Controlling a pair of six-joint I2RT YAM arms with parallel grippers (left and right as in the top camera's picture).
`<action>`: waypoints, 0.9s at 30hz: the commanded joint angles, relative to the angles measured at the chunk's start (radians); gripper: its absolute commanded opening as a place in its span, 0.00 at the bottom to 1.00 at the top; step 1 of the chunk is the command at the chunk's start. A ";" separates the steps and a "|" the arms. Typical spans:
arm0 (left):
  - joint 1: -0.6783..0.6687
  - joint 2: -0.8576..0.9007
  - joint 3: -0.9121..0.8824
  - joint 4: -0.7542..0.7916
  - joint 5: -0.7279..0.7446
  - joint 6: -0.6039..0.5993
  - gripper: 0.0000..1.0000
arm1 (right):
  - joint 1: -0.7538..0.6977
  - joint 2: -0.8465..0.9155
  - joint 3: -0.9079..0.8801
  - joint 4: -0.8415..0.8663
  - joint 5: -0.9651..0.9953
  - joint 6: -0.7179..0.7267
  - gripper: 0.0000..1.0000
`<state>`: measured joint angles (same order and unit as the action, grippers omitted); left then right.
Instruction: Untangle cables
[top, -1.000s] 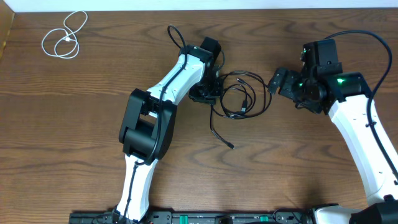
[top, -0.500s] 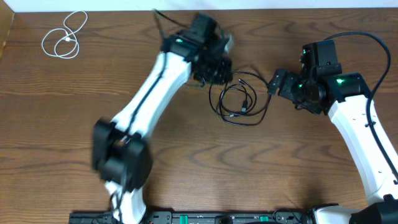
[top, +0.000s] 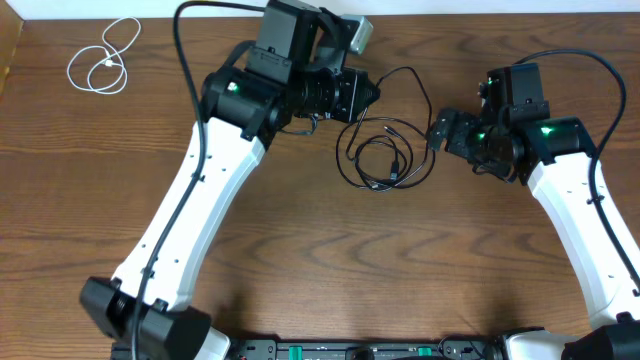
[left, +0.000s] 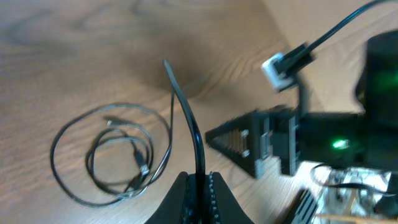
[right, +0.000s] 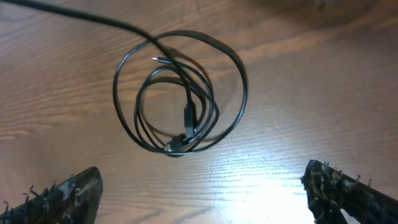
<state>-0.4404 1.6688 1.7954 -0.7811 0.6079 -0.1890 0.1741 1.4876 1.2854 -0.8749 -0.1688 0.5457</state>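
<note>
Next, I close my right gripper on the hanging stretch (top: 430, 108) (right: 166, 53) of the held black cable, between my left gripper and the coiled cable.
My left gripper (top: 366, 95) is shut on a black cable (top: 416, 72) and holds it above the table's back middle. In the left wrist view the jaws (left: 199, 186) pinch this cable (left: 186, 118), which runs up and away. The other black cable (top: 385, 160) lies coiled on the table, also seen in the left wrist view (left: 112, 152) and the right wrist view (right: 180, 93). The held cable still runs into the coil. My right gripper (top: 440, 130) is open and empty just right of the coil, its fingers wide apart (right: 205, 199). The white cable (top: 100, 65) lies looped at the far left.
The brown wooden table (top: 330, 260) ends at a pale edge along the back (top: 450, 8). Thick black wires run from both arms (top: 590, 60).
My left arm has risen and swung back, drawing the gripped black cable up; its loose tail in front of the coil is gone and the coil shifted slightly. The right arm has not moved.
</note>
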 joint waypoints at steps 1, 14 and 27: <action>0.003 -0.110 0.010 0.042 0.018 -0.080 0.07 | 0.010 0.006 -0.007 0.013 -0.018 -0.068 0.99; 0.003 -0.359 0.010 0.098 -0.025 -0.079 0.07 | 0.065 0.068 -0.021 0.242 -0.272 -0.257 0.99; 0.003 -0.369 0.009 0.071 -0.233 -0.080 0.07 | 0.147 0.093 -0.020 0.286 -0.308 -0.332 0.99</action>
<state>-0.4404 1.2999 1.7947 -0.6991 0.5167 -0.2634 0.3130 1.5814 1.2686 -0.5900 -0.4557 0.2508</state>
